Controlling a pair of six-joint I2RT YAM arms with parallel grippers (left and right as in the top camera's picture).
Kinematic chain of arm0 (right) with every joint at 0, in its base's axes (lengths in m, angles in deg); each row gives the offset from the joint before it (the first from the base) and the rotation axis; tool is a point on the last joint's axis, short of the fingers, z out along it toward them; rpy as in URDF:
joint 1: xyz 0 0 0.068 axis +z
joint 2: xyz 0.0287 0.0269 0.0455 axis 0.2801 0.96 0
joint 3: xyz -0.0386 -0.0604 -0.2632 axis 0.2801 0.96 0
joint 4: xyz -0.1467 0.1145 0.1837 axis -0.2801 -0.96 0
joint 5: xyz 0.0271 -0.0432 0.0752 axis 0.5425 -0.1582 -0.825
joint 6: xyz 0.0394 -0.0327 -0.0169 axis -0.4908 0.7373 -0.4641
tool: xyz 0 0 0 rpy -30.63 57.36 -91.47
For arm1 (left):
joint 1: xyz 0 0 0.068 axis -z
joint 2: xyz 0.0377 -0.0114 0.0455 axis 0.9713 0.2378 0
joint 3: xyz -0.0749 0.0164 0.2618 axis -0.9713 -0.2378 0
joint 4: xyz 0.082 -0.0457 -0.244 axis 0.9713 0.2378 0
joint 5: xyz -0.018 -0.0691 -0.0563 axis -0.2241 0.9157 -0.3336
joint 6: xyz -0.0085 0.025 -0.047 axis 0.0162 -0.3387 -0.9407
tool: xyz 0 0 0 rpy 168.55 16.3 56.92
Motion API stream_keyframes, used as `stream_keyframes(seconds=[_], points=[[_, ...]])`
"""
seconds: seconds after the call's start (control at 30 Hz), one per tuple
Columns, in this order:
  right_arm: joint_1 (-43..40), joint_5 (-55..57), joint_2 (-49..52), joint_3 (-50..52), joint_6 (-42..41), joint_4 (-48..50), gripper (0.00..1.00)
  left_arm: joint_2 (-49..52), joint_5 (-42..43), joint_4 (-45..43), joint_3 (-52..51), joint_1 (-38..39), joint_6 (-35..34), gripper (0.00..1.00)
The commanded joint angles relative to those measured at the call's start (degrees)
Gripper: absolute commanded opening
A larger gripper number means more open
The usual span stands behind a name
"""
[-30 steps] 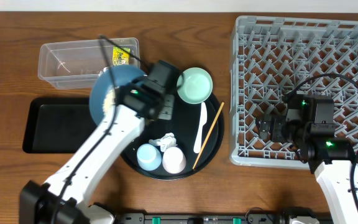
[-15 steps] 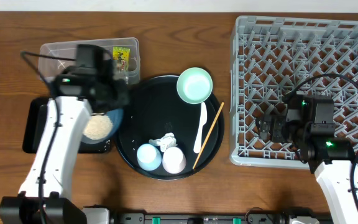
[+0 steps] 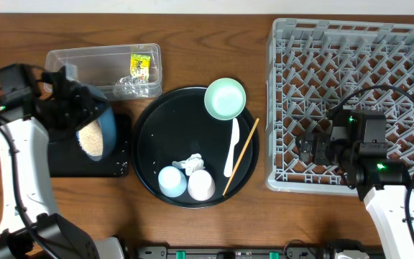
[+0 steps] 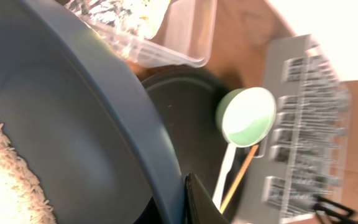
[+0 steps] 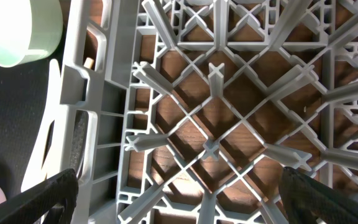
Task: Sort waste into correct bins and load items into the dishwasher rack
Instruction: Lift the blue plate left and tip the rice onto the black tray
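Note:
Next, my left gripper should tip the rice from the dark blue bowl onto the rectangular black tray, and only then put the bowl down on the round black tray (image 3: 180,130) (image 4: 195,124) next to the mint-green bowl.
My left gripper (image 3: 76,109) is shut on the rim of the dark blue bowl (image 3: 100,128), which it holds tilted on its side over the shallow black bin (image 3: 63,164). White rice (image 3: 90,137) lies in the bowl. In the left wrist view one dark finger (image 4: 199,204) presses the bowl's rim (image 4: 157,158), with rice (image 4: 5,180) at lower left. The clear bin (image 3: 85,65) holds the yellow-green wrapper (image 3: 140,66) and crumpled scraps (image 3: 131,88). My right gripper (image 3: 313,152) stands open over the dishwasher rack (image 3: 358,65), with only lattice (image 5: 210,146) between its fingertips.
The round black tray (image 3: 157,137) carries the mint-green bowl (image 3: 226,98), white knife (image 3: 232,147), chopstick (image 3: 241,155), pale blue cup (image 3: 172,180), pink cup (image 3: 200,185) and a crumpled white scrap (image 3: 190,164). The rack stands at the right.
My left arm has swung the blue bowl from above the round tray leftward over the black bin and tipped it onto its side. The right arm has not moved.

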Motion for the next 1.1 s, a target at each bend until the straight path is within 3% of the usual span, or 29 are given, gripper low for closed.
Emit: stream_keyframes(seconds=[0.0,0.63,1.07], points=[[0.3,-0.4,-0.1,-1.1,-0.7,-0.1,0.99,0.8,10.7,-0.1,-0.4,-3.2,2.1,0.06],[0.3,-0.4,-0.1,-1.1,-0.7,-0.9,0.99,8.3,39.7,-2.2,-5.1,-15.8,6.0,0.06],[0.3,-0.4,-0.1,-1.1,-0.7,-0.9,0.99,8.5,42.1,-2.6,-5.1,-16.8,5.6,0.06]])
